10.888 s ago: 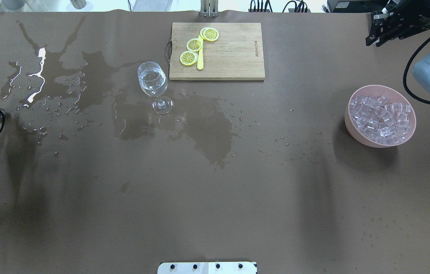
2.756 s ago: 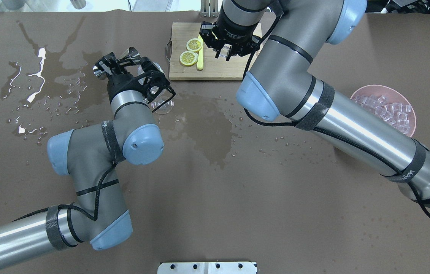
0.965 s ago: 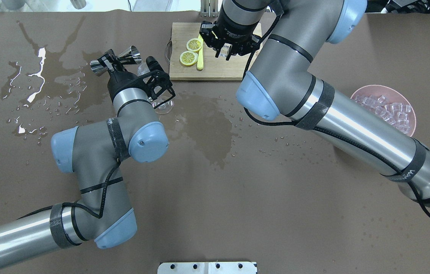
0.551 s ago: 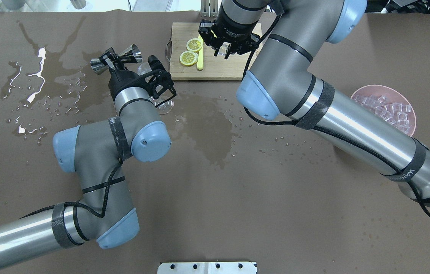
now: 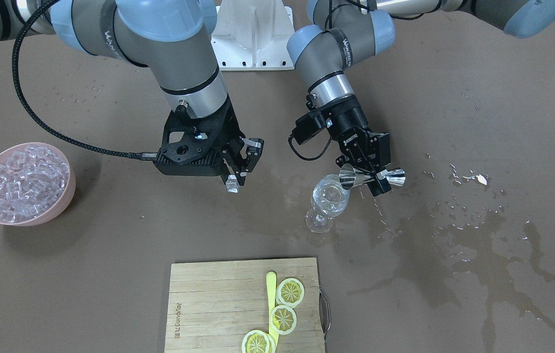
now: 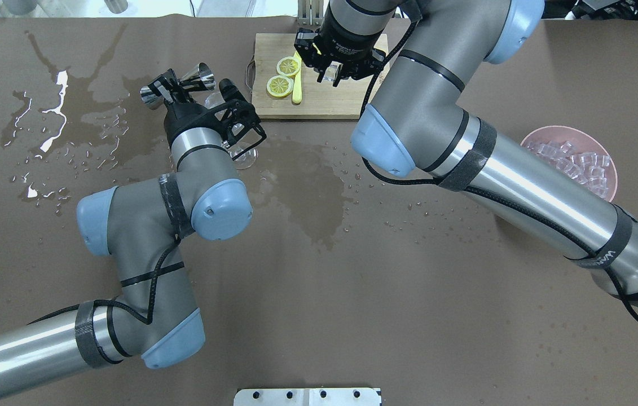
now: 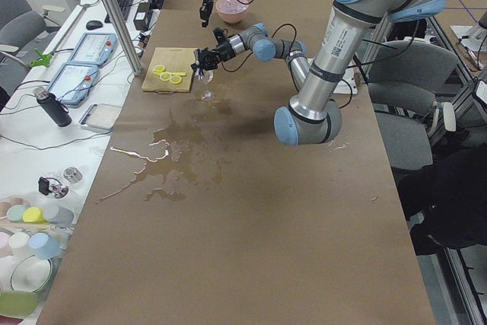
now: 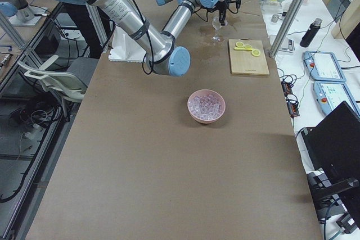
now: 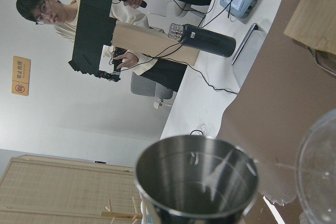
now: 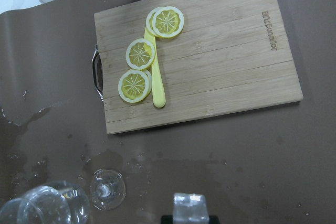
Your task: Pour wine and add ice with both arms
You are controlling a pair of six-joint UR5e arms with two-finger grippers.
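Note:
Next, my right gripper releases the ice cube so that it goes into the clear wine inside the wine glass's bowl (image 5: pixel 332 196) (image 10: pixel 64 203).
My left gripper (image 5: pixel 371 179) is shut on a steel jigger (image 5: pixel 373 177), held on its side with one mouth at the rim of the wine glass (image 5: pixel 329 200). The glass stands upright with clear wine (image 5: pixel 330 207) in its bowl. In the left wrist view the jigger (image 9: pixel 197 182) fills the lower middle, beside the glass rim (image 9: pixel 320 166). My right gripper (image 5: pixel 234 180) is shut on one ice cube (image 5: pixel 231 185), hanging above the table to the glass's side. The right wrist view shows that cube (image 10: pixel 190 205) and the glass (image 10: pixel 50 203) below.
A pink bowl (image 5: pixel 64 196) full of ice cubes (image 5: pixel 22 181) sits far on my right side. A wooden cutting board (image 5: pixel 208 304) with lemon slices (image 5: pixel 289 291) and a yellow knife lies beyond the glass. Spilled liquid (image 5: pixel 454 235) darkens the table around and left of the glass.
The left gripper has raised the jigger and brought it to the glass. The right gripper with its cube has moved left toward the glass. The glass stays put.

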